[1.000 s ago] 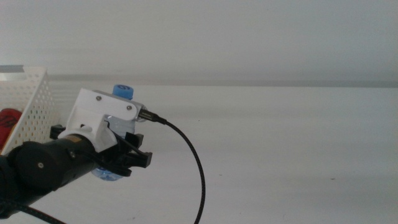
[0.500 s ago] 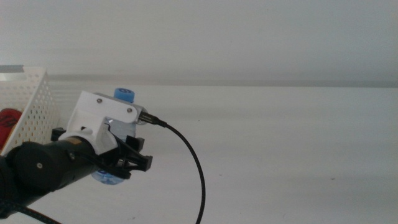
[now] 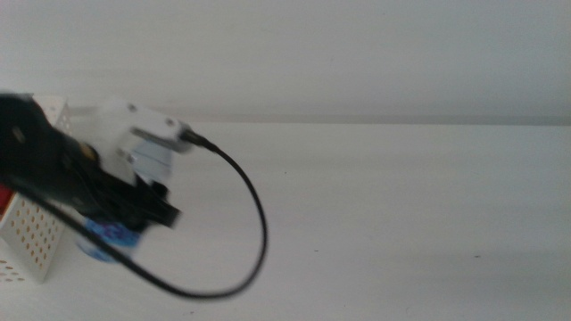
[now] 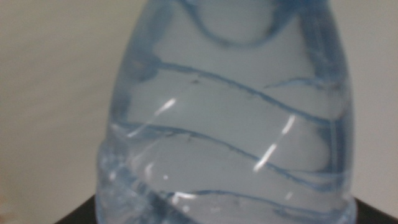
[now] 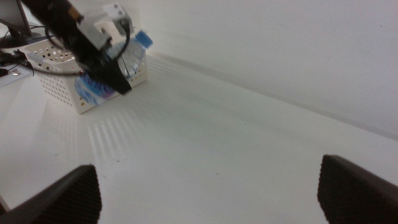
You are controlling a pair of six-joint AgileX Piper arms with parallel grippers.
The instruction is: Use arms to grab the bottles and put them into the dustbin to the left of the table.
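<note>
I will let go of the small clear water bottle, now held in the air to the right of the dustbin, with my left gripper beside the red sliver in the white perforated dustbin [image 3: 8, 177].
My left gripper [image 3: 134, 212] is shut on the small clear water bottle [image 3: 109, 239] and holds it in the air against the near right corner of the white perforated dustbin [image 3: 31, 242]. The arm is blurred by motion. In the left wrist view the bottle's ribbed clear body [image 4: 230, 124] fills the picture. The right wrist view shows the bottle [image 5: 129, 59], its blue cap [image 5: 142, 38] and the dustbin [image 5: 55, 61] far off. My right gripper [image 5: 208, 168] is open and empty, high over the white table [image 3: 401, 205]. A sliver of red [image 3: 4, 190] shows in the dustbin.
A black cable [image 3: 245, 223] loops from the left wrist out over the table. The dustbin stands at the table's left end. The orange-yellow bottle is out of view.
The left arm has swung left and a little up with the water bottle, from over the table to the dustbin's corner. It now covers part of the dustbin.
</note>
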